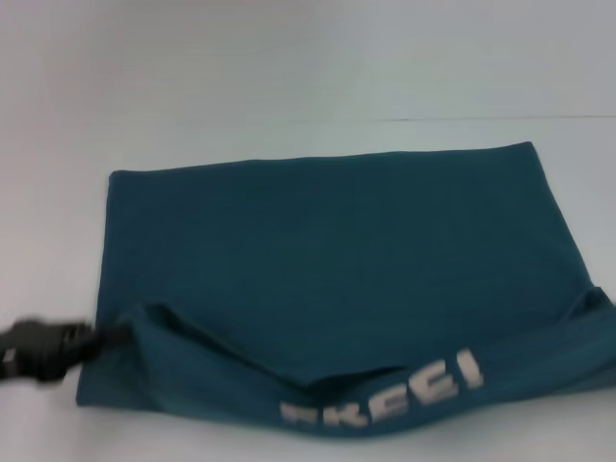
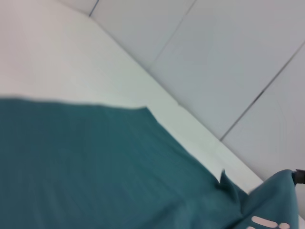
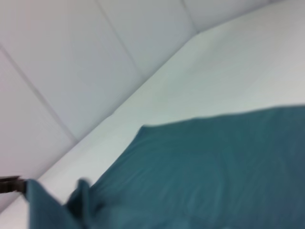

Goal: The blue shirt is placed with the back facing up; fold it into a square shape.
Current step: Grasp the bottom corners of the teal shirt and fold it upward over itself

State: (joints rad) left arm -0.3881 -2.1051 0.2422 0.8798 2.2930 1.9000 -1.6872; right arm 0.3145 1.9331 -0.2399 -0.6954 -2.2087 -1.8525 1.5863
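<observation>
I need to let go of the lifted corner, now raised at the shirt's near edge, with my left gripper just inside the blue shirt's far corner (image 1: 151,171) on that gripper's side.
The blue shirt (image 1: 327,241) lies spread on the white table (image 1: 289,58), plain side up. Its near edge is lifted and turned over, showing white letters "FREE!" (image 1: 385,395). My left gripper (image 1: 96,339) is at the shirt's near left corner, shut on the raised fabric; the right wrist view shows it (image 3: 14,184) at the picture's edge with cloth hanging from it. My right gripper (image 2: 299,176) is outside the head view. The left wrist view shows it holding up the near right corner (image 1: 597,306).
The white table top runs on beyond the shirt to a seam line (image 1: 462,119) at the back. Pale panelled walls (image 2: 228,57) rise behind the table's far edge.
</observation>
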